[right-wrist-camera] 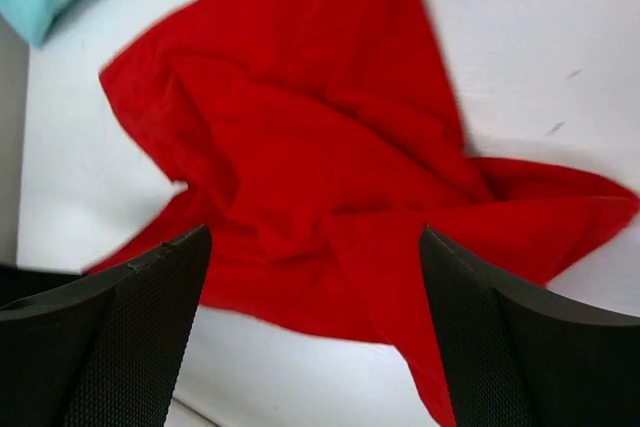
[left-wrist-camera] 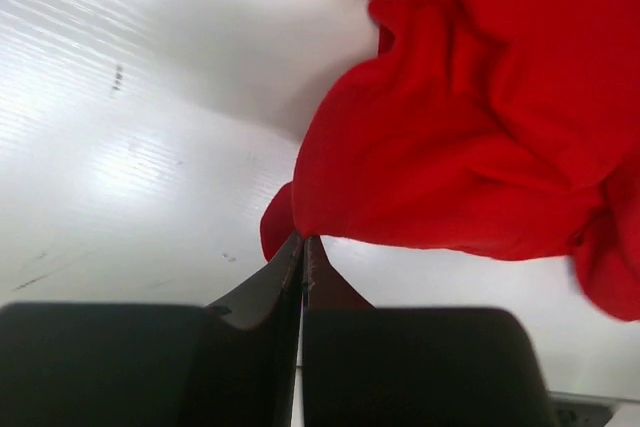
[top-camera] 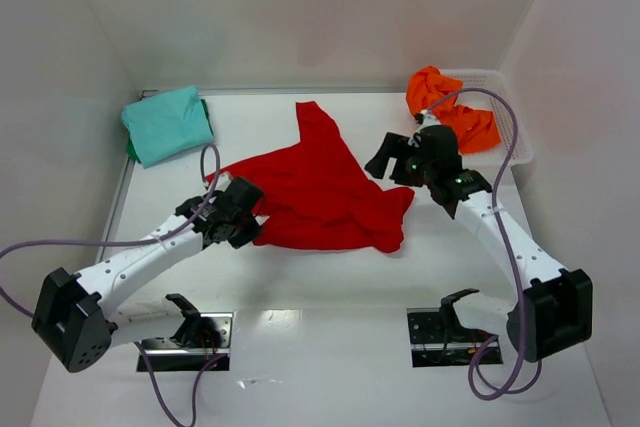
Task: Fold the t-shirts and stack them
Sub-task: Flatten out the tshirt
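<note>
My right gripper is going to close on the red t-shirt's crumpled fold [top-camera: 351, 211] [right-wrist-camera: 335, 220], between the middle of the shirt and the end of it that is nearest my right gripper.
The red t-shirt [top-camera: 320, 187] lies crumpled and spread at the middle of the table. My left gripper [top-camera: 250, 209] is shut on its near-left edge; the left wrist view shows the jaws [left-wrist-camera: 303, 239] pressed together with a fold of the red cloth [left-wrist-camera: 470, 127] at their tips. My right gripper [top-camera: 385, 160] hovers open over the shirt's right side, its fingers wide apart above the red cloth [right-wrist-camera: 300, 147], gripping nothing. The teal t-shirt [top-camera: 168, 124] lies folded at the back left. The orange t-shirt [top-camera: 450, 112] is bunched in the white basket [top-camera: 515, 137] at the back right.
A dark green edge shows under the folded teal t-shirt. White walls close in the table at the left, back and right. Purple cables loop from both arms. Two black mounts [top-camera: 190, 332] [top-camera: 450, 332] sit at the near edge.
</note>
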`<action>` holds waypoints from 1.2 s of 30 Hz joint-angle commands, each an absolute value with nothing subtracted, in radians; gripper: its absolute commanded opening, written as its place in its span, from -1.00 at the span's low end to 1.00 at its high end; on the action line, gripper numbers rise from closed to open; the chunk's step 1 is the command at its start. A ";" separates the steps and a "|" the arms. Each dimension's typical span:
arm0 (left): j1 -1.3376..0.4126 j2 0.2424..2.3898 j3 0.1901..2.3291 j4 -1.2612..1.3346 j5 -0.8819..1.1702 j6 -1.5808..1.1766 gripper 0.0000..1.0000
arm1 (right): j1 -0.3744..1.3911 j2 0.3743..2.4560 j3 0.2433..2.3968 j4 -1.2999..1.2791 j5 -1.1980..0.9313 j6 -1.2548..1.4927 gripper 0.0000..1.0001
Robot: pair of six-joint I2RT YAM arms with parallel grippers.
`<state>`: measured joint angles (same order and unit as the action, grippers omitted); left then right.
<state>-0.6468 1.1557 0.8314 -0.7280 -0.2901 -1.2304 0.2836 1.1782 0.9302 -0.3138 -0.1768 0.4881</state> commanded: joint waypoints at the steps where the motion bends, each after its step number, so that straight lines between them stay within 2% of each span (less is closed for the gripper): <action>1: -0.597 1.114 0.799 -0.747 -0.276 -1.198 -1.00 | 0.425 1.232 0.973 -0.327 -0.141 0.446 0.76; 6: -0.597 1.114 0.767 -0.718 -0.249 -1.186 -1.00 | 0.524 1.351 1.005 -0.402 -0.028 0.411 0.70; 10: -0.597 1.095 0.756 -0.707 -0.249 -1.177 -1.00 | 0.525 1.425 1.005 -0.442 0.060 0.400 0.70; 13: -0.597 1.095 0.746 -0.698 -0.249 -1.177 -1.00 | 0.534 1.466 1.014 -0.428 0.069 0.400 0.70; 15: -0.597 1.095 0.736 -0.689 -0.249 -1.166 -1.00 | 0.534 1.495 1.025 -0.407 0.057 0.400 0.63; 28: -0.588 1.095 0.718 -0.678 -0.239 -1.138 -1.00 | 0.603 1.689 1.155 -0.428 0.136 0.430 0.58; 30: -0.578 1.086 0.709 -0.669 -0.239 -1.138 -1.00 | 0.603 1.703 1.146 -0.428 0.147 0.430 0.45; 31: -0.569 1.077 0.709 -0.669 -0.229 -1.138 -1.00 | 0.603 1.713 1.135 -0.437 0.156 0.430 0.27; 33: -0.560 1.077 0.709 -0.669 -0.229 -1.129 -1.00 | 0.603 1.713 1.135 -0.437 0.170 0.439 0.07; 35: -0.551 1.065 0.700 -0.658 -0.219 -1.120 -1.00 | 0.603 1.704 1.126 -0.437 0.192 0.439 -0.48; 36: -0.551 1.065 0.699 -0.658 -0.219 -1.120 -1.00 | 0.603 1.695 1.126 -0.437 0.207 0.439 -0.58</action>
